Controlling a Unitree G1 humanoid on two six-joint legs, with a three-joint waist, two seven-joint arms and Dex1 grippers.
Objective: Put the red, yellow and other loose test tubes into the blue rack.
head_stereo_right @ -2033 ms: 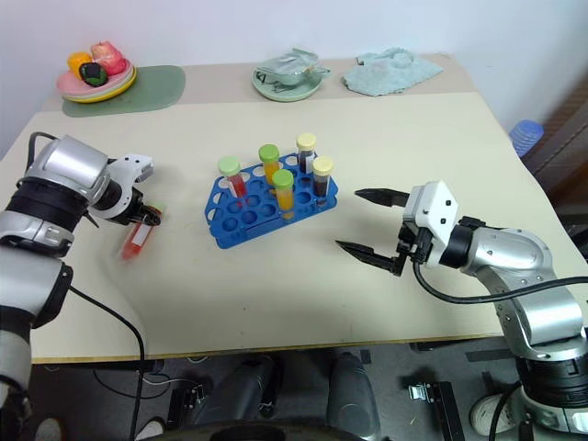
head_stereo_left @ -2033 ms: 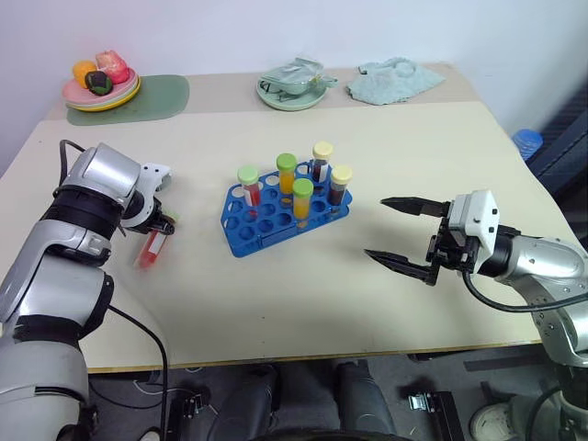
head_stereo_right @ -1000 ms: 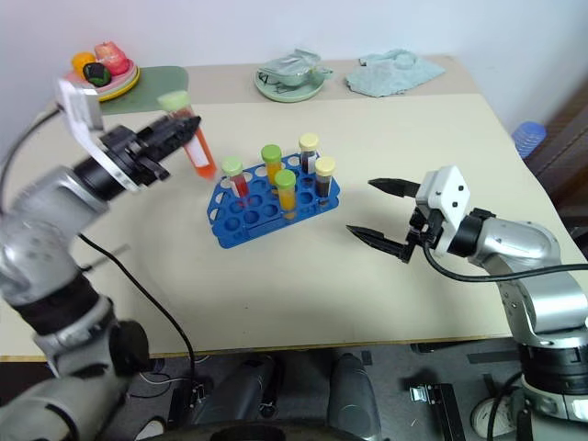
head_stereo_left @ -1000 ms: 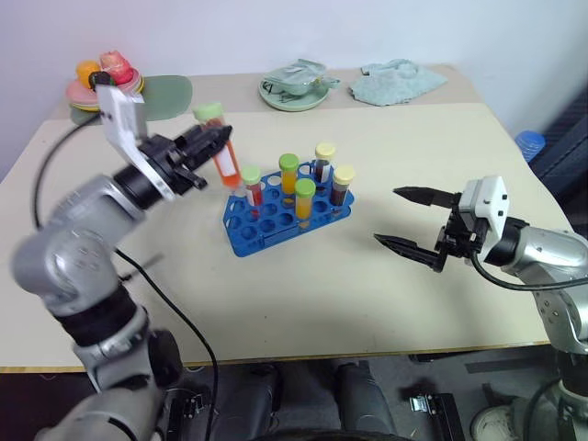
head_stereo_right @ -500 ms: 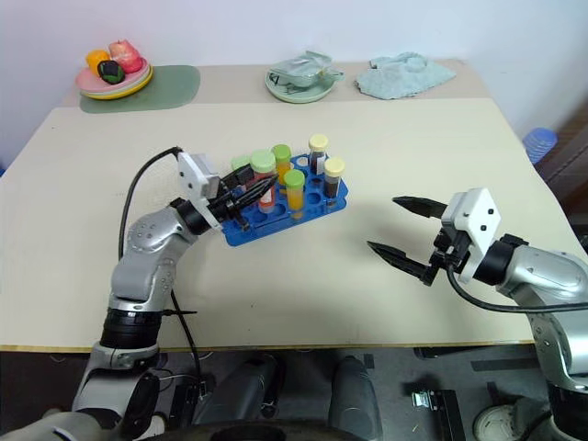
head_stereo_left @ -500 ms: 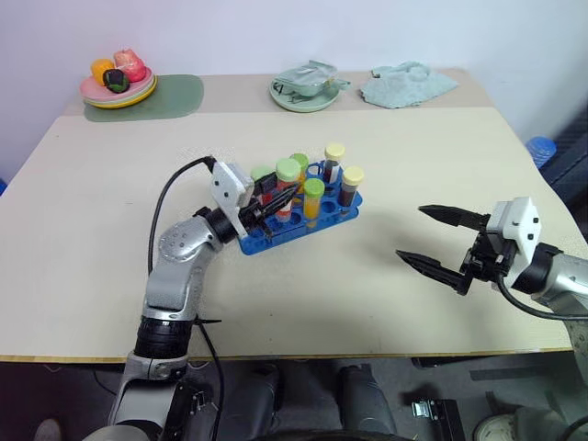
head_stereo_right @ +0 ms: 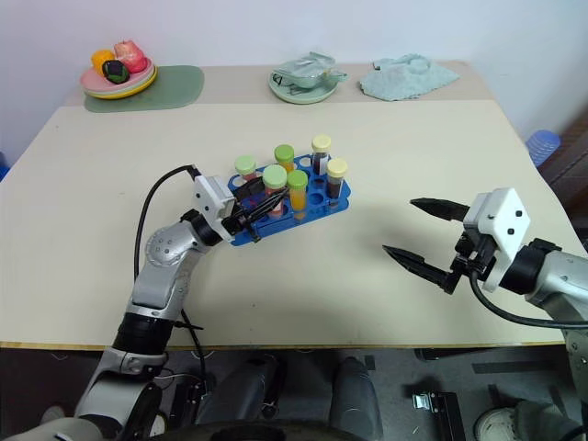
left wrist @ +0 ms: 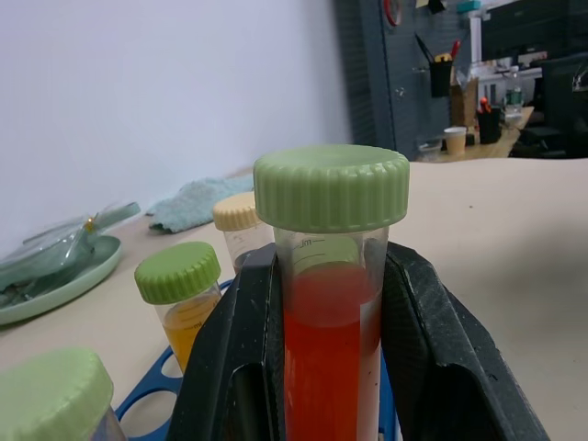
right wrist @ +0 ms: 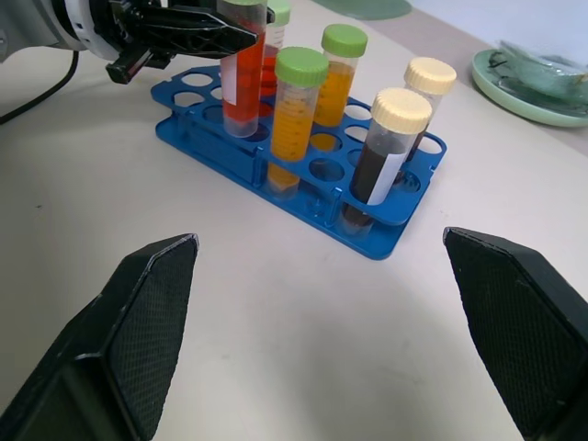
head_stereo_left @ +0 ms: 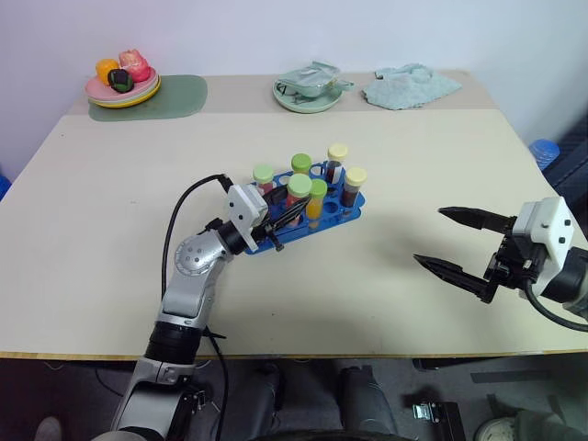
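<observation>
My left gripper needs to lower the red tube into the blue rack's front row [head_stereo_left: 277, 230], across from the other red tube, before it releases it.
My left gripper [head_stereo_left: 287, 212] is shut on a red tube with a green cap [left wrist: 326, 349], one black finger [left wrist: 228, 367] on each side of it. The tube stands upright over the left end of the blue rack [head_stereo_left: 342, 217], and its lower end is still above the holes [right wrist: 241, 127]. The rack holds several other capped tubes: red [head_stereo_left: 264, 176], yellow-orange [head_stereo_left: 317, 195] and dark ones with cream caps [head_stereo_left: 354, 184]. To the right of the rack my right gripper [head_stereo_left: 429, 236] hangs open and empty above the table.
Along the table's back edge sit a plate of toy food [head_stereo_left: 123, 86] on a green mat [head_stereo_left: 176, 97], a pale green dish [head_stereo_left: 308, 93] and a crumpled cloth [head_stereo_left: 411, 85]. A black cable [head_stereo_left: 179, 225] loops beside my left arm.
My left arm swung the red tube from the table's left side, up over the rack, then down onto its left end. The right gripper stayed open and drew back slightly. The camera shifted.
</observation>
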